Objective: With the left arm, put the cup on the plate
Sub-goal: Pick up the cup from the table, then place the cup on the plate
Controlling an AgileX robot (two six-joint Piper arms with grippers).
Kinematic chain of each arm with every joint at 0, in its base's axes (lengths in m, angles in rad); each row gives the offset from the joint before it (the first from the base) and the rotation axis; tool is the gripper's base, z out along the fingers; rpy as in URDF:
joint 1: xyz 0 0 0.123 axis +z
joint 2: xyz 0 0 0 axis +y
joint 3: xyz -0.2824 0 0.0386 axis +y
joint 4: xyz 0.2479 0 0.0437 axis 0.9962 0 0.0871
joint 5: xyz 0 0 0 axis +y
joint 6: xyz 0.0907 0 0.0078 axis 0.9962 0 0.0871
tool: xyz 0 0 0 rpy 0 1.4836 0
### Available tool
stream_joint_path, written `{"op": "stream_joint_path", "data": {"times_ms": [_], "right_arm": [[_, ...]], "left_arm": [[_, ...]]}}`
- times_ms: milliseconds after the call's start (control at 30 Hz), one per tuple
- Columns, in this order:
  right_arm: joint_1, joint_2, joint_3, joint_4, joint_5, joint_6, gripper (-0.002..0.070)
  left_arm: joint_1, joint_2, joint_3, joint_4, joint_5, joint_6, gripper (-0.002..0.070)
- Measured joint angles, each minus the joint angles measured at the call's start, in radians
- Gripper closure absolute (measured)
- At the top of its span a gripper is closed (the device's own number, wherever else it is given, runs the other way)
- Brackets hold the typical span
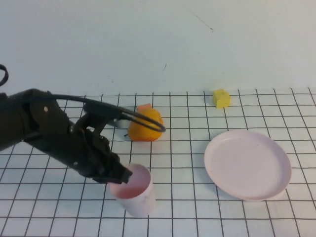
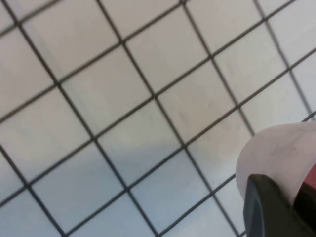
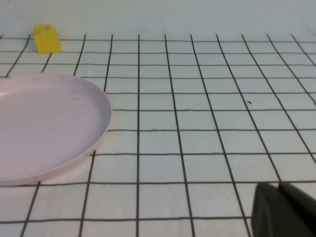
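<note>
Next, my left gripper puts the pale pink cup down near the middle of the large pale pink plate [image 1: 255, 169].
The pale pink cup [image 1: 134, 193] hangs slightly tilted above the front left of the gridded table. My left gripper [image 1: 124, 175] is shut on its rim. In the left wrist view one black finger [image 2: 264, 205] lies against the cup's outer wall [image 2: 279, 150], and the reddish inside shows beside it. The large pale pink plate [image 1: 247, 164] lies empty to the right, about two cup widths away; it also shows in the right wrist view [image 3: 44, 123]. My right gripper [image 3: 279, 187] is out of the high view, low over the table right of the plate, fingers together and empty.
An orange fruit [image 1: 145, 124] with a small pink piece behind it sits just beyond the cup, under the left arm's cable. A yellow cube [image 1: 221, 98] stands at the back, beyond the plate, and shows in the right wrist view [image 3: 47, 38].
</note>
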State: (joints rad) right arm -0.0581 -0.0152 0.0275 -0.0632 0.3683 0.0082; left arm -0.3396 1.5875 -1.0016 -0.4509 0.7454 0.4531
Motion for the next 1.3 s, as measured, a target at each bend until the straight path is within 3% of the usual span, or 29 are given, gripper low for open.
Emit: {"op": "stream_joint_path", "data": {"times_ms": [333, 567, 967, 1167, 1233, 1300], "right_arm": [[0.000, 0.000, 0.000, 0.000, 0.000, 0.000, 0.0678], [0.000, 0.000, 0.000, 0.000, 0.000, 0.000, 0.0678], [0.000, 0.000, 0.000, 0.000, 0.000, 0.000, 0.0678], [0.000, 0.000, 0.000, 0.000, 0.000, 0.000, 0.0678], [0.000, 0.000, 0.000, 0.000, 0.000, 0.000, 0.0678], [0.000, 0.000, 0.000, 0.000, 0.000, 0.000, 0.0678]], "left_arm": [[-0.014, 0.135, -0.383, -0.201, 0.077, 0.004, 0.0663], [-0.131, 0.376, -0.617, -0.238, 0.090, -0.023, 0.0664], [-0.314, 0.671, -0.926, -0.014, 0.090, -0.110, 0.0664], [-0.348, 0.703, -0.976, 0.027, 0.034, -0.131, 0.0663], [-0.348, 0.705, -0.977, 0.036, 0.027, -0.133, 0.0645], [-0.348, 0.709, -0.979, 0.048, 0.023, -0.124, 0.0577]]}}
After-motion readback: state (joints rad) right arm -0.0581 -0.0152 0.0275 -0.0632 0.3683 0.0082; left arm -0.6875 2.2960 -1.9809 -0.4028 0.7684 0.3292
